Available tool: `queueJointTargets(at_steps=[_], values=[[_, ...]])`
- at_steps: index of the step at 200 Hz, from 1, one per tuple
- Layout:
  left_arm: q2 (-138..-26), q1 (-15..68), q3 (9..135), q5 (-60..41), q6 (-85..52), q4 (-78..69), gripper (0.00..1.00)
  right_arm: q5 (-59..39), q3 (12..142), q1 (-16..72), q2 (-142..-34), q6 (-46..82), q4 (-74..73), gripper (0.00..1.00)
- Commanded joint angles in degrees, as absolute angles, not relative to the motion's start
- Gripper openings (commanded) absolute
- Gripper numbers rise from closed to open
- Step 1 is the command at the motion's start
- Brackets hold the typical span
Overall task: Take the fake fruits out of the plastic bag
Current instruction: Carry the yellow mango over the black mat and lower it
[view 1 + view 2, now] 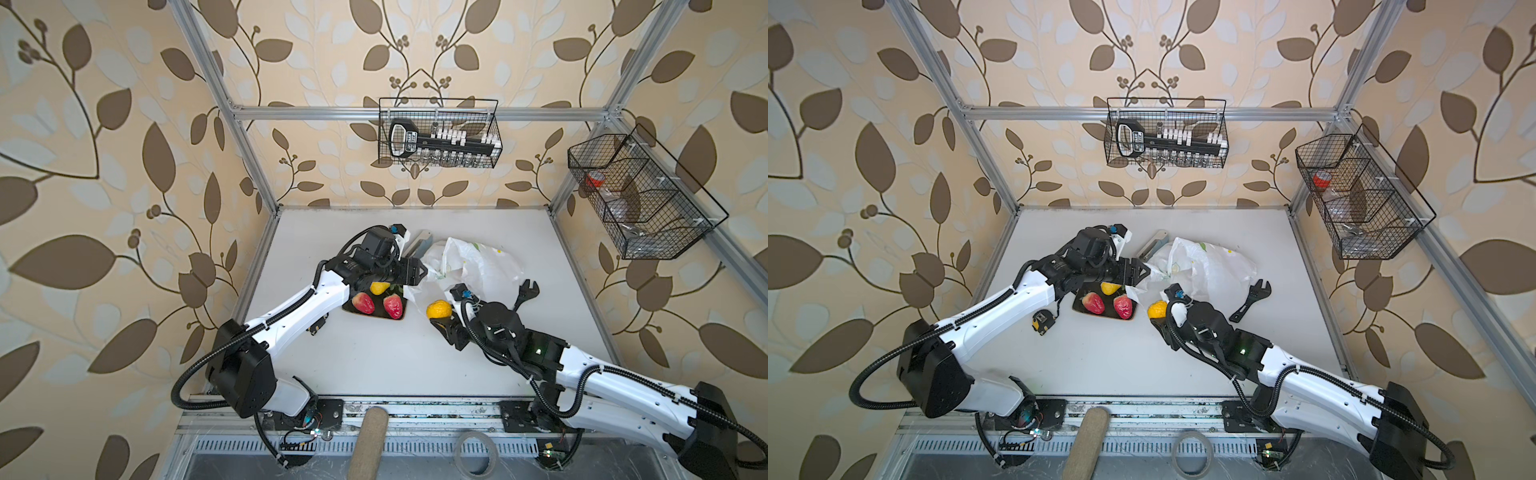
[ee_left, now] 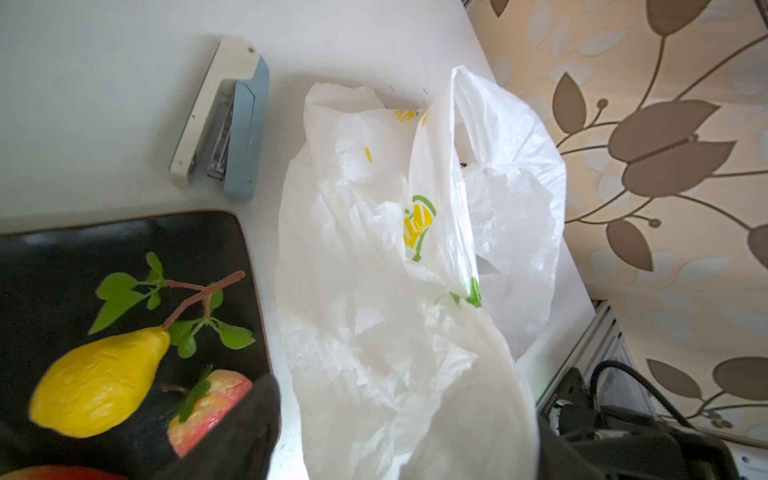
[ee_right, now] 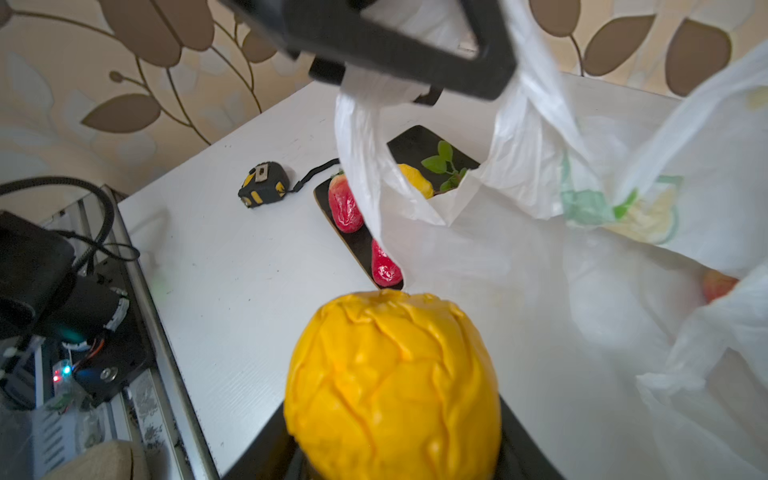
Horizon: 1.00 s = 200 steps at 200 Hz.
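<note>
Next, my right gripper sets the yellow-orange fruit down on the dark plate (image 1: 379,299) (image 3: 365,237), in between the two red strawberries.
The plastic bag (image 1: 478,262) (image 1: 1204,266) lies crumpled on the white table, white with lemon print. My left gripper (image 1: 422,272) (image 2: 403,407) is open at the bag's left end, and loose bag film lies between its wide-apart fingers (image 2: 241,432). My right gripper (image 1: 439,316) (image 3: 392,436) is shut on a yellow-orange fruit (image 1: 439,309) (image 3: 392,374), held just outside the bag's front edge. The dark plate (image 1: 376,316) (image 2: 83,249) holds two red strawberries (image 1: 363,302) (image 1: 392,305) and a yellow pear with leaves (image 2: 99,382). Another reddish fruit (image 3: 717,284) shows inside the bag.
A grey-white stapler (image 1: 419,243) (image 2: 224,120) lies behind the bag. A black wrench (image 1: 525,293) lies to the bag's right, and a tape measure (image 1: 1042,322) (image 3: 264,185) sits left of the plate. Wire baskets (image 1: 438,133) (image 1: 640,195) hang on the back and right walls.
</note>
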State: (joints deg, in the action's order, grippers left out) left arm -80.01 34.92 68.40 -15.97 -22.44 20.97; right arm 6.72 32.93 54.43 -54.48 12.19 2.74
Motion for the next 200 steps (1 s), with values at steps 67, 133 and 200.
queueJointTargets(at_steps=[67, 133, 200], values=[[-64.25, 34.68, 76.50, 12.68, -23.59, 31.37, 0.98, 3.49, 47.05, 63.08, -79.64, 5.11, -9.58, 0.46], [-58.52, 34.43, 75.10, 26.05, -24.45, 34.03, 0.97, 26.07, 64.26, 63.34, -100.89, 19.65, 0.55, 0.40], [-56.51, 34.44, 72.82, 27.41, -26.22, 34.67, 0.96, 21.79, 72.17, 59.09, -111.78, 23.53, 2.97, 0.42]])
